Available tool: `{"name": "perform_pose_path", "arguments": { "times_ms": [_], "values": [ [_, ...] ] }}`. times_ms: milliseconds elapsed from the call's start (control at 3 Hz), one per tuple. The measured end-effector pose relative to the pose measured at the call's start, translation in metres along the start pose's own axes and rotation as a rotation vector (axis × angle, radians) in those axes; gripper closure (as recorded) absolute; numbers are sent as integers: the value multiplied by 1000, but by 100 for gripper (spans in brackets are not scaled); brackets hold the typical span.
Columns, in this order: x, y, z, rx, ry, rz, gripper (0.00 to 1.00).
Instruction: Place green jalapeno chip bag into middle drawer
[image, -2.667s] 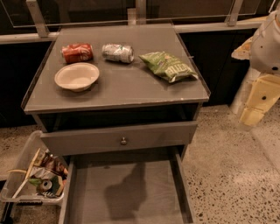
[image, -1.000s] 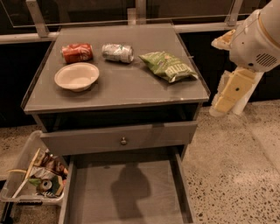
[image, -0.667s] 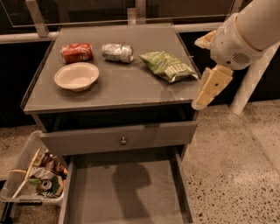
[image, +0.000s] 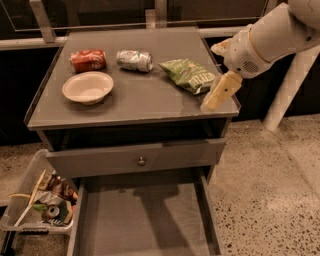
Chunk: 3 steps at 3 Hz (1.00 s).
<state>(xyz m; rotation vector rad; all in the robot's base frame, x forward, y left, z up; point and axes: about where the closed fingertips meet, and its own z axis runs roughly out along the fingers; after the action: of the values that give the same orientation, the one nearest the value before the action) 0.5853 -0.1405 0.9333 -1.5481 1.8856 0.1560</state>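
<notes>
The middle of the green jalapeno chip bag (image: 193, 76) is the next spot for my gripper, which should move over and close there with its fingers across the bag.
The green jalapeno chip bag (image: 188, 75) lies flat on the right side of the gray cabinet top (image: 135, 105). My gripper (image: 217, 71) hangs from the white arm at the cabinet's right edge, just right of the bag and not touching it. Its two cream fingers are spread apart and hold nothing; the lower finger (image: 221, 91) points down over the top's right front corner. The middle drawer (image: 150, 220) is pulled out at the bottom of the view, with a bare gray floor.
A red can (image: 87, 60), a silver can (image: 135, 60) and a white bowl (image: 87, 87) sit on the left of the top. A shut drawer front with a round knob (image: 141, 161) is above the open drawer. A bin of trash (image: 40, 205) stands at the lower left. A white post (image: 290, 85) stands at the right.
The arm has swung left from beside the cabinet to its right edge, bringing the gripper close to the bag. The bag, cans, bowl and drawer have not moved.
</notes>
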Motion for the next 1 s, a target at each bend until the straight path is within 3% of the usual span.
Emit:
{"name": "perform_pose_path", "arguments": {
  "times_ms": [1000],
  "values": [
    [17,-59,60,34,-151,118,0]
  ]
}}
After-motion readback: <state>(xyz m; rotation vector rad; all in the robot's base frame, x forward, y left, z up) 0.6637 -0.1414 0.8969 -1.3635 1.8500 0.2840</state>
